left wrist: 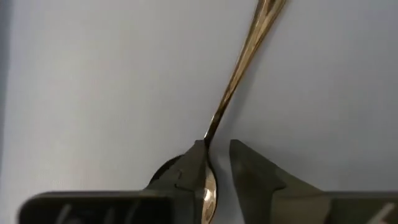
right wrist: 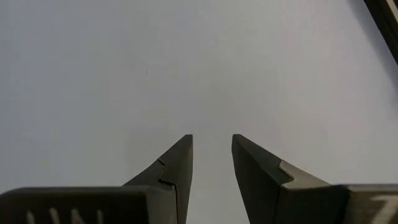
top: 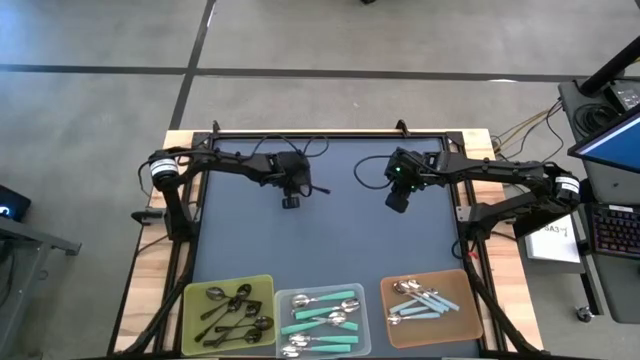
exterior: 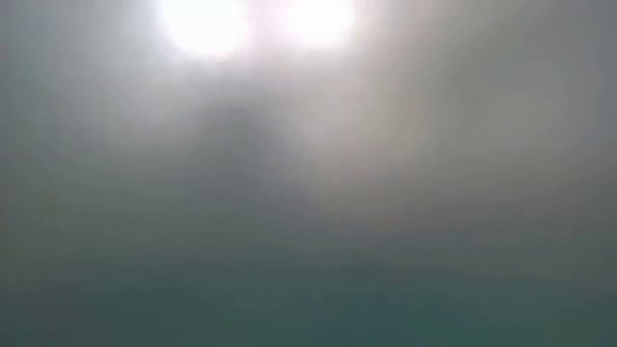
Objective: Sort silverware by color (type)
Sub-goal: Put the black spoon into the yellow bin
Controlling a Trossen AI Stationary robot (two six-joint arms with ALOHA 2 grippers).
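The spoon slants, its bowl against one finger; I need to open my left gripper, line it up with the spoon and close on the spoon's neck (left wrist: 214, 124).
A thin all-metal spoon (left wrist: 239, 68) lies on the dark table, far left of middle. My left gripper (left wrist: 217, 146) stands over its bowl end, fingers a little apart. My right gripper (top: 397, 203) hangs open over bare table at the far right of middle, with nothing between its fingers (right wrist: 183, 162). Along the near edge, dark metal spoons (top: 235, 312) lie in an olive tray (top: 268, 282). Teal-handled spoons (top: 325, 320) fill a clear tray (top: 365, 345), and light-blue-handled spoons (top: 425, 300) a brown tray (top: 450, 280). The low view shows only haze. My left gripper comes down at a slant from above, with the spoon's bowl (left wrist: 211, 190) under its left finger. The bowl lies beneath one finger (left wrist: 194, 165), showing on both sides; the other finger (left wrist: 249, 165) stands apart from it by a small gap. The spoon rests flat on the table, its handle pointing away from the gripper.
The three trays sit side by side at the table's near edge. A raised frame runs along the far edge and both sides. The middle of the dark mat between the arms and the trays is bare.
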